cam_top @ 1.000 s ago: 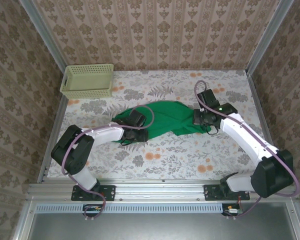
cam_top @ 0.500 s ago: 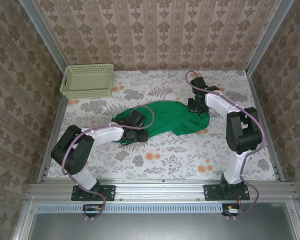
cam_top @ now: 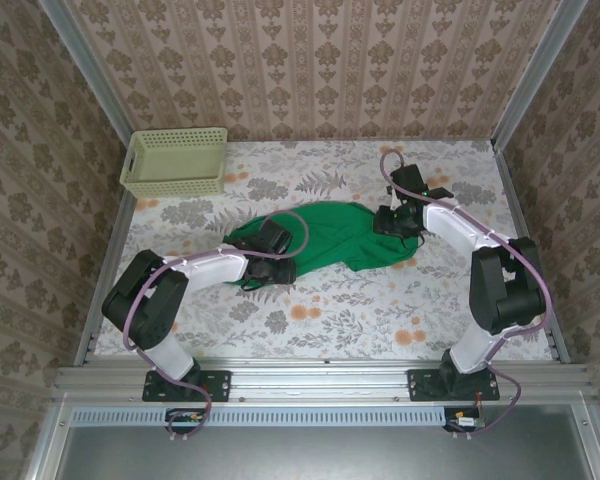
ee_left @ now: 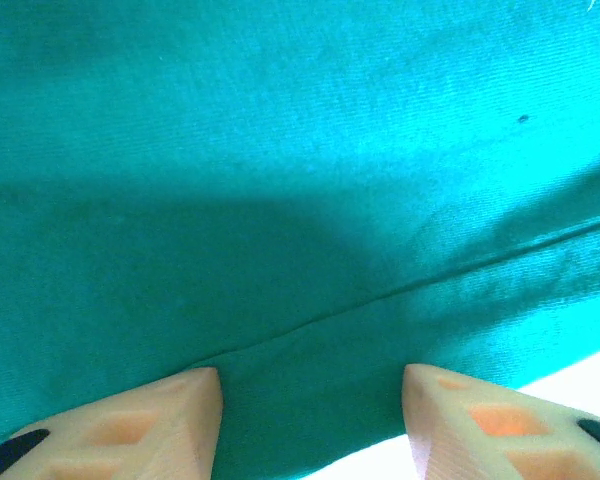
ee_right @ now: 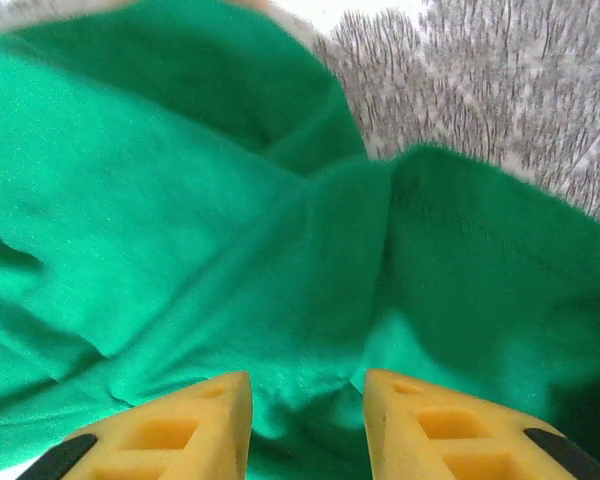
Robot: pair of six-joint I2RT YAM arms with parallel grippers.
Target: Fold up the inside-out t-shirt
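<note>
A loose fold bunches up the end of the crumpled t-shirt, so next the right gripper pinches the fold's edge point(ee_right: 325, 380) and stretches the t-shirt against the left gripper before folding.
The inside-out t-shirt point(cam_top: 340, 235) is a plain bright green cloth lying crumpled mid-table. My left gripper point(cam_top: 277, 258) rests on its left end. In the left wrist view the left gripper point(ee_left: 310, 385) is open, fingers wide apart over flat green cloth point(ee_left: 300, 200) crossed by a seam. My right gripper point(cam_top: 392, 222) sits at the shirt's right end. In the right wrist view the right gripper point(ee_right: 308, 385) is open, with a loose bunched fold of the shirt point(ee_right: 230, 230) lying between and ahead of its yellow fingers.
A pale yellow-green basket point(cam_top: 175, 160) stands at the back left corner. The flower-patterned table point(cam_top: 340, 310) is bounded by metal rails and papered walls. Bare tablecloth point(ee_right: 520, 90) shows just beyond the shirt's edge in the right wrist view.
The right arm swung in from its stretched pose and folded at the elbow; its gripper moved a little toward the back and opened, letting go of the cloth. The left arm has not moved.
</note>
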